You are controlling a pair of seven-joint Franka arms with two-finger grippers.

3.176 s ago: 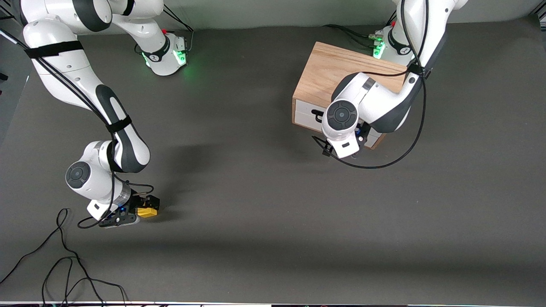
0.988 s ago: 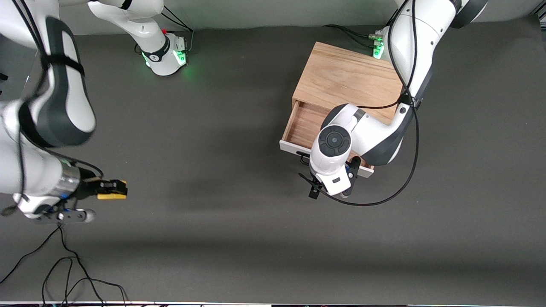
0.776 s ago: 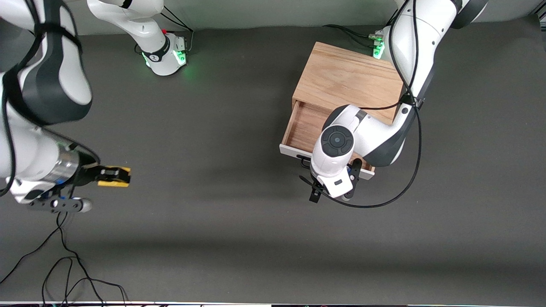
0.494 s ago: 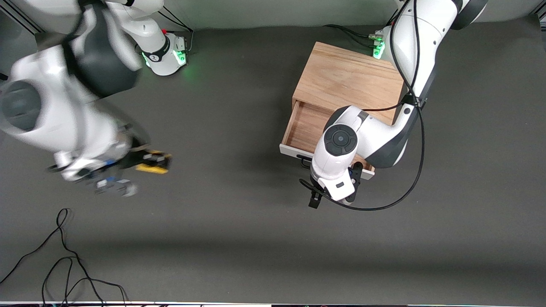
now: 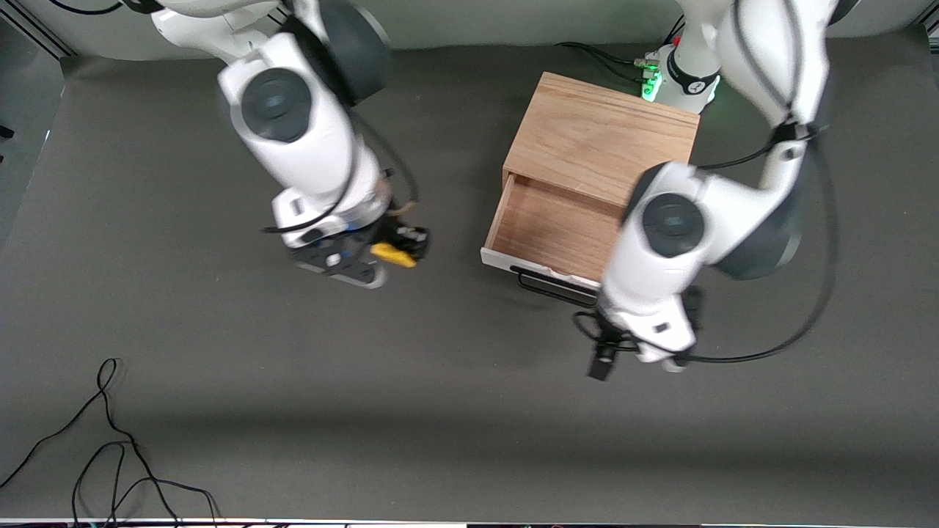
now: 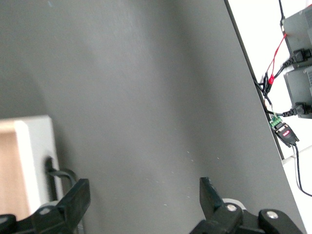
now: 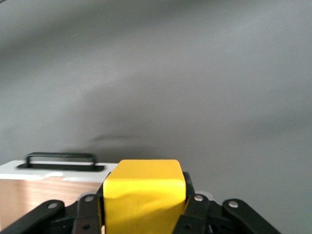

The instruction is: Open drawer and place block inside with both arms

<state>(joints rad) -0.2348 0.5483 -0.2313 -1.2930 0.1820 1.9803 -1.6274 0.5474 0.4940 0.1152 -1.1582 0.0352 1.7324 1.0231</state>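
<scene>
Next, I release the yellow block, now over the mat beside the drawer, with my right gripper on the drawer's wooden tray (image 5: pixel 546 232), toward that gripper's nearest side.
The drawer (image 5: pixel 552 229) stands pulled out of the light oak box (image 5: pixel 601 139), its wooden tray bare. Its white front (image 5: pixel 530 265) and black handle (image 5: pixel 552 287) face the front camera. My right gripper (image 5: pixel 400 249) is shut on the yellow block (image 5: pixel 392 254) and hangs over the mat beside the drawer, toward the right arm's end. The right wrist view shows the block (image 7: pixel 143 195) between the fingers, with the handle (image 7: pixel 61 158) ahead. My left gripper (image 6: pixel 144 200) is open and empty over the mat, just off the drawer front (image 6: pixel 39 156).
Loose black cables (image 5: pixel 110 440) lie on the mat near the front edge at the right arm's end. The left arm's cable (image 5: pixel 770 345) loops low over the mat beside the drawer. Power supplies and wires (image 6: pixel 292 97) sit off the mat's edge.
The right arm has swung the block from the table's right-arm end to beside the open drawer. The left gripper has let go of the handle and drawn away from the drawer front.
</scene>
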